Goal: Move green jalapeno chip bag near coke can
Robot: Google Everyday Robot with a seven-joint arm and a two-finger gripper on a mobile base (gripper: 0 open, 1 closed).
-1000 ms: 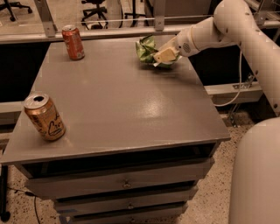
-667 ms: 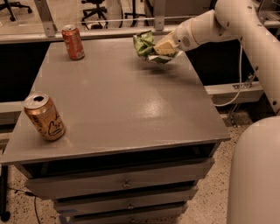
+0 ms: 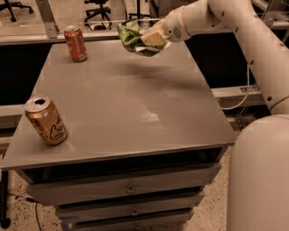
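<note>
The robot's gripper will release the green jalapeno chip bag at the grey table's back edge (image 3: 108, 43), beside the coke can.
The green jalapeno chip bag (image 3: 132, 37) is crumpled in my gripper (image 3: 149, 42), which is shut on it and holds it in the air above the back middle of the grey table (image 3: 126, 103). The bag's shadow falls on the tabletop below it. The coke can (image 3: 75, 43), red-orange with a silver top, stands upright at the table's back left corner, to the left of the bag. My white arm (image 3: 235, 27) reaches in from the right.
A golden-tan can (image 3: 46, 119) with dark lettering stands at the table's front left edge. The table has drawers (image 3: 128, 189) below its front. The robot's white body (image 3: 259, 176) fills the lower right. Office chairs (image 3: 97, 6) stand behind the table.
My gripper has lifted the chip bag off the back right of the table and carried it left, toward the coke can.
</note>
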